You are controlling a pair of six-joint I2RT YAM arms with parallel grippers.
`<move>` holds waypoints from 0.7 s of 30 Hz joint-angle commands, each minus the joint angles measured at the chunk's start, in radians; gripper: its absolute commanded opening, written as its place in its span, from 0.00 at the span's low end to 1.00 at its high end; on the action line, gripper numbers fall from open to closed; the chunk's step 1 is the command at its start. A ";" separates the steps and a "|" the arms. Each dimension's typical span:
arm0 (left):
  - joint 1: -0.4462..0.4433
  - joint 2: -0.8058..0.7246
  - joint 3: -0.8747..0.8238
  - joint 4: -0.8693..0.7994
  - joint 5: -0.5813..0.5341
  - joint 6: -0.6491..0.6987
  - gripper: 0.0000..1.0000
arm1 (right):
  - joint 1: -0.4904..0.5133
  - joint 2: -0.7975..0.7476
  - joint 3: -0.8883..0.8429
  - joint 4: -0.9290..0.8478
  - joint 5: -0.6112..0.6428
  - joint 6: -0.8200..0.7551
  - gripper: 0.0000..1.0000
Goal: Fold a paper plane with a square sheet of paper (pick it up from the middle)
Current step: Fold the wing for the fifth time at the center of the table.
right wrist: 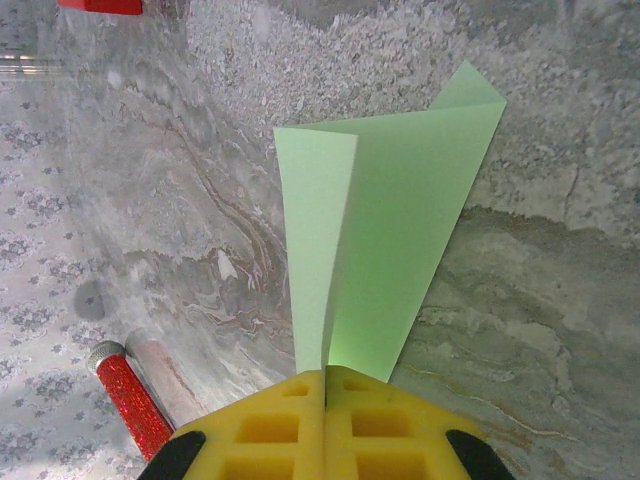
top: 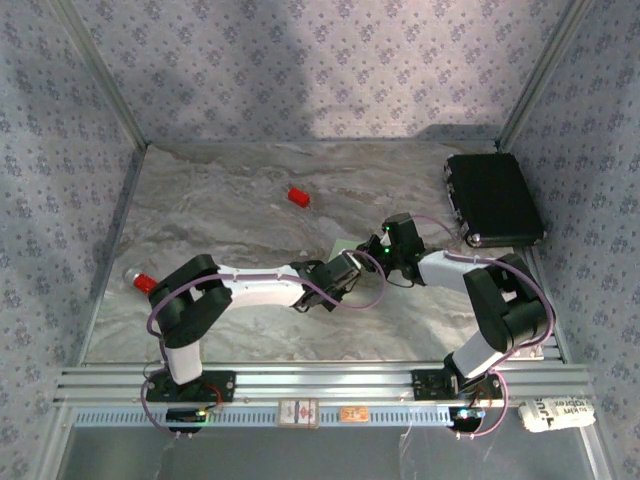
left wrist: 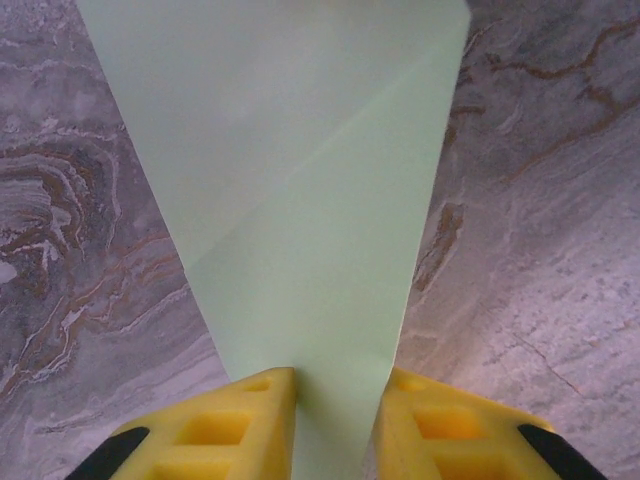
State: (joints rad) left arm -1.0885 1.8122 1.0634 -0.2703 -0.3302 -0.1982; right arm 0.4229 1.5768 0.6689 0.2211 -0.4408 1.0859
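I will close my left gripper and pinch the paper's long edge (left wrist: 398, 345) before my right gripper backs off, because the paper's tapered end lies loose across my left gripper's open fingers.
The square sheet of paper (right wrist: 400, 220) is pale green and creased into an open V, held off the marbled table. My right gripper (right wrist: 323, 375) is shut on its folded lower end. From the other side, the paper (left wrist: 300, 200) shows face-on, with a diagonal crease, and tapers down into my left gripper (left wrist: 335, 385). The left jaws stand a little apart, with the strip running between them and its left edge passing behind one finger (left wrist: 250, 410). Both grippers, left (top: 352, 262) and right (top: 378, 250), meet at the table's middle beside the paper (top: 343, 244).
A small red block (top: 298, 196) lies behind the grippers. A black case (top: 495, 198) sits at the right rear. A grey-capped red tube (top: 143, 281) lies by the left wall and shows again, as the same tube (right wrist: 130, 400), low in the right wrist view. Patterned walls enclose the table.
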 commanded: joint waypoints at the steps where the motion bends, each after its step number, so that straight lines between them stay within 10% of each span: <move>1: -0.006 0.016 0.027 -0.022 -0.017 0.008 0.22 | -0.004 -0.022 -0.003 -0.002 0.001 0.015 0.03; 10: -0.007 0.016 0.027 -0.018 -0.016 0.001 0.14 | -0.006 -0.037 -0.015 -0.004 0.009 0.011 0.05; 21: -0.007 0.013 0.027 -0.015 -0.039 0.008 0.26 | -0.007 -0.032 -0.007 -0.002 0.001 0.007 0.02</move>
State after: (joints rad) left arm -1.0889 1.8160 1.0664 -0.2695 -0.3431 -0.1986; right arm 0.4229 1.5593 0.6655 0.2211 -0.4404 1.0855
